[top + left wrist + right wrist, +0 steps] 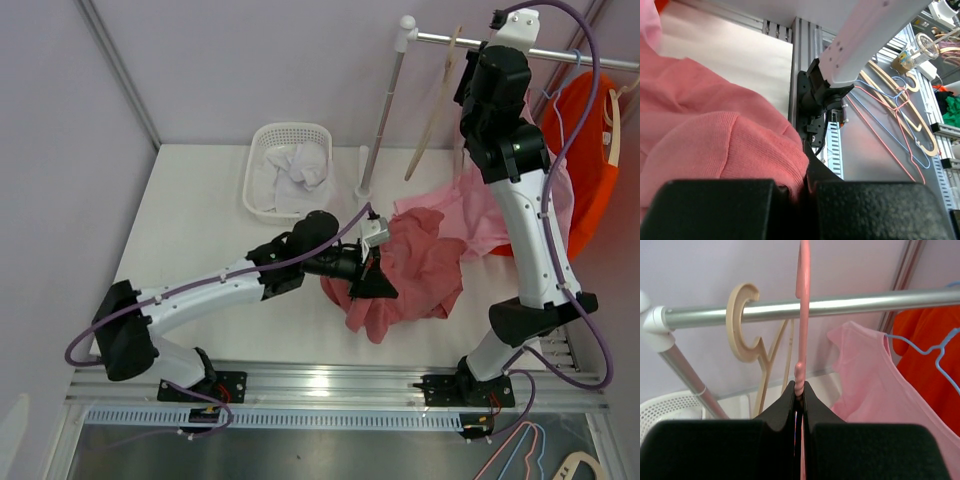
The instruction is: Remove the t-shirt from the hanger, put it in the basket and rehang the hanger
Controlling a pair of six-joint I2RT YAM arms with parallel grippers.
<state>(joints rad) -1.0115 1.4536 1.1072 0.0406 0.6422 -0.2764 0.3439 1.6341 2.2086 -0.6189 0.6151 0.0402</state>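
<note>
The pink hanger, now raised at the clothes rail, will go on the clothes rail (496, 46) (807, 306) between the wooden hanger and the blue wire hanger, hung there by my right gripper.
A salmon-pink t-shirt (420, 270) lies crumpled on the white table; its knit cloth fills the left wrist view (715, 140). My left gripper (375, 270) is shut on a fold of it (807, 185) at its near-left edge. My right gripper (468, 80) is raised at the clothes rail (560, 52) and shut on the neck of a thin pink hanger (801, 315). The hanger's hook rises in front of the rail (865, 301). A lighter pink garment (865, 380) hangs just right of the hanger and drapes down toward the table (480, 215).
A wooden hanger (742, 322) hangs on the rail to the left (435, 110). An orange garment (590, 150) on a wooden hanger (940, 347) hangs to the right. A white basket (290, 128) of white cloth stands at the back. Spare hangers (900, 110) lie below the table's front edge.
</note>
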